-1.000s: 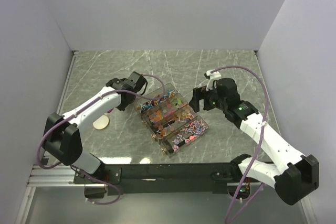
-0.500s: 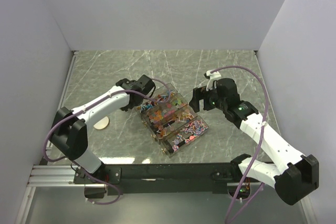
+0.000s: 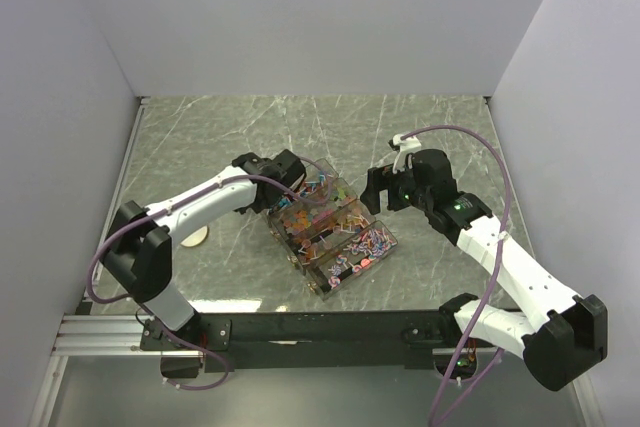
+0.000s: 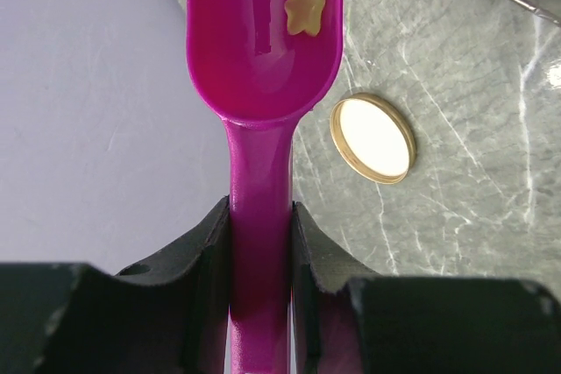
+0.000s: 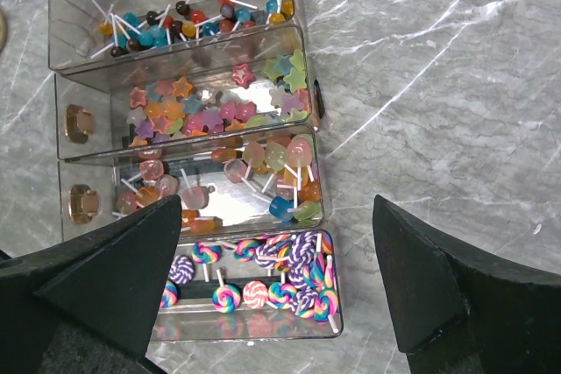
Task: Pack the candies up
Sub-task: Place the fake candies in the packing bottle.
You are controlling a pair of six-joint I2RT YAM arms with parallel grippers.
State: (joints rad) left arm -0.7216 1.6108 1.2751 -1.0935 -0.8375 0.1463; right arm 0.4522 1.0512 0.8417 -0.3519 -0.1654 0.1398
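Observation:
My left gripper is to set the magenta scoop down on the table (image 3: 196,189) just beyond the round tan lid. The scoop is now at the candy bottle, left of the candy box.
The candies (image 3: 325,222) fill a clear box of several compartments (image 3: 385,244) mid-table. The right wrist view shows them as small lollipops, stars (image 5: 219,102) and swirl lollipops (image 5: 263,278). My left gripper (image 3: 285,169) is at the box's far left corner, shut on the handle of a magenta scoop (image 4: 263,41). In the left wrist view the gripper (image 4: 260,216) clamps the handle, and one yellow star candy (image 4: 304,8) lies in the bowl. My right gripper (image 3: 375,190) is open and empty beside the box's right side, hovering over it in its own view (image 5: 277,208).
A round tan lid (image 3: 194,237) lies flat on the table left of the box, also in the left wrist view (image 4: 372,138). Grey walls stand on the left, back and right. The arm bases and a black rail line the near edge.
My left gripper has moved right with the scoop, from left of the box to its far left corner. The right arm has not moved.

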